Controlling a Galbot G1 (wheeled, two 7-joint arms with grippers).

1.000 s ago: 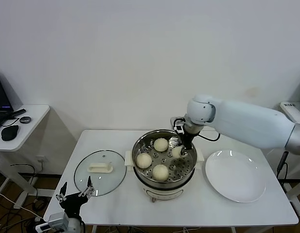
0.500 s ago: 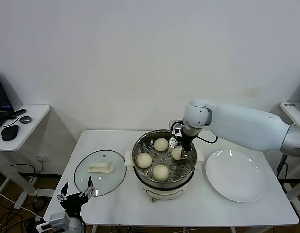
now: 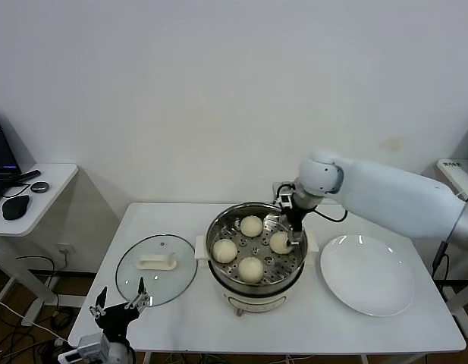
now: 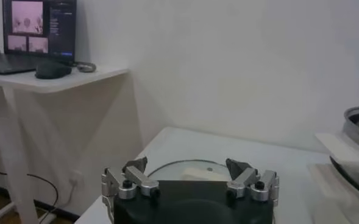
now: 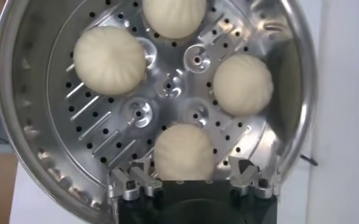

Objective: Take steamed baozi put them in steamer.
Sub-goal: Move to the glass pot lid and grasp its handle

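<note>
I need to move my left gripper to the glass lid next and grab its white handle's end (image 3: 143, 261) (image 4: 190, 173) farthest from the steamer.
The steamer (image 3: 256, 288) stands mid-table, and several pale baozi lie on its perforated tray (image 5: 100, 125). My right gripper (image 3: 294, 226) hangs over the pot's right side, open. The right-hand baozi (image 3: 280, 243) rests on the tray just below it. In the right wrist view that baozi (image 5: 183, 151) sits between the spread fingers of the right gripper (image 5: 192, 167), untouched on either side. My left gripper (image 3: 118, 305) is parked low by the table's front left corner, open and empty, as the left wrist view of the left gripper (image 4: 186, 164) also shows.
A glass lid (image 3: 156, 269) with a white handle lies flat left of the steamer. A white plate (image 3: 368, 284) sits to the right with nothing on it. A side desk (image 3: 36, 189) with a mouse stands at far left.
The right gripper has opened and let go of the baozi, which now rests on the tray. The wrist has drawn slightly to the right. The left arm stayed still.
</note>
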